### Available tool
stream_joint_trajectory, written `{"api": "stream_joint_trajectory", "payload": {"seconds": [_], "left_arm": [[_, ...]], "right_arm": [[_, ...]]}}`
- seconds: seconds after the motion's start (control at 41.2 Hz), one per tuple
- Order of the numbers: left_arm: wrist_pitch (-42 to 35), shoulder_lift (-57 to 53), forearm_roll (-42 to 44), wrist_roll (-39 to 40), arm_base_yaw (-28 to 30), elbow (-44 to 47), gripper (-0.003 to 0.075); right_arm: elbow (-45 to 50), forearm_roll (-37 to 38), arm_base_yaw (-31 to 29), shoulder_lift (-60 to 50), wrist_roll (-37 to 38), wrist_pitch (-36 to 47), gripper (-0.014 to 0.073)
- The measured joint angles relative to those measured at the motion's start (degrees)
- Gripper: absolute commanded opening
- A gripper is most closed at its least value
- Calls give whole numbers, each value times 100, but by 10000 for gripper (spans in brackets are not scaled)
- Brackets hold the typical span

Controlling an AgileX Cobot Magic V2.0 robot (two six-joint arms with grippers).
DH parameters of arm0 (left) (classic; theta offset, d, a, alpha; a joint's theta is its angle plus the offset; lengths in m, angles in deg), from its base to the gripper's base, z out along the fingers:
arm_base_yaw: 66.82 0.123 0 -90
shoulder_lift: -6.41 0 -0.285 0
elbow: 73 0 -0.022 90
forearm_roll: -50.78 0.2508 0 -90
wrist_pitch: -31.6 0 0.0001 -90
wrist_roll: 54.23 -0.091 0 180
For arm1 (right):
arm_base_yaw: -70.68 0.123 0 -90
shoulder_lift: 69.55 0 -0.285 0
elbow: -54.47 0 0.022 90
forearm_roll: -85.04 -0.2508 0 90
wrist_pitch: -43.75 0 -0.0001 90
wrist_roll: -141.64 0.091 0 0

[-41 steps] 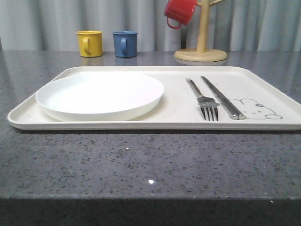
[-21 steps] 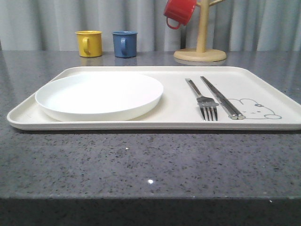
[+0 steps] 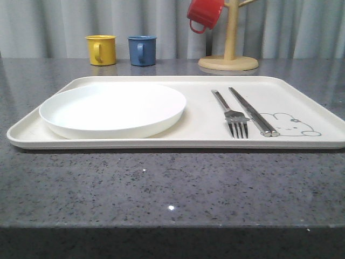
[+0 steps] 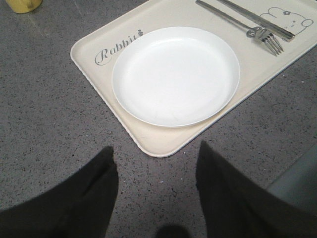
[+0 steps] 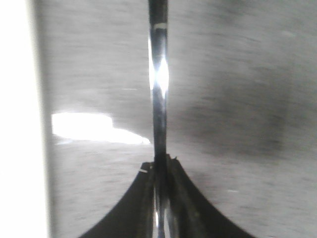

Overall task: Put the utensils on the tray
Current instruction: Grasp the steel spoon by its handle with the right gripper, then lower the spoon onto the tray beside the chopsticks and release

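Note:
Next, my right gripper lets go of the spoon on the cream tray (image 3: pixel 295 111) beside the chopsticks, with the spoon's bowl over the rabbit drawing.
The cream tray (image 3: pixel 172 143) lies across the dark stone table. On its left part sits the white plate (image 3: pixel 113 110); on its right lie the fork (image 3: pixel 233 114) and the pair of chopsticks (image 3: pixel 252 111) beside the rabbit drawing. In the left wrist view my left gripper (image 4: pixel 156 148) hovers open over bare table just off the tray's (image 4: pixel 163 145) near corner, with the plate (image 4: pixel 176 74), fork (image 4: pixel 258 34) and chopsticks (image 4: pixel 257 17) beyond. My right gripper (image 5: pixel 159 163) is shut on a thin shiny metal handle, the spoon (image 5: pixel 158 89); its bowl is out of view.
A yellow mug (image 3: pixel 101 49) and a blue mug (image 3: pixel 142 50) stand behind the tray at the back. A red mug (image 3: pixel 205 13) hangs on a wooden mug tree (image 3: pixel 229 62) at the back right. Bare table runs from the tray to the front edge (image 3: pixel 172 226).
The whole front view has drifted a few pixels to the left. Plate, fork and chopsticks keep their places on the tray.

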Motion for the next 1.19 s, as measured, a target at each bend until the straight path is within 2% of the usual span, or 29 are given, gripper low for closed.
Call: {"api": "stream_joint_trajectory", "payload": {"seconds": [0.219, 0.413, 0.947, 1.093, 1.19], "left_arm": [[0, 0, 0, 0, 0, 0, 347], [0, 0, 0, 0, 0, 0, 347], [0, 0, 0, 0, 0, 0, 347], [0, 0, 0, 0, 0, 0, 347], [0, 0, 0, 0, 0, 0, 347]], "right_arm": [[0, -112, 1341, -179, 837, -20, 40], [0, -122, 1897, -25, 1700, -25, 40], [0, 1, 2029, 810, 2131, -14, 43], [0, 200, 2029, 868, 2349, -14, 115], [0, 263, 2029, 868, 2419, -14, 225]]}}
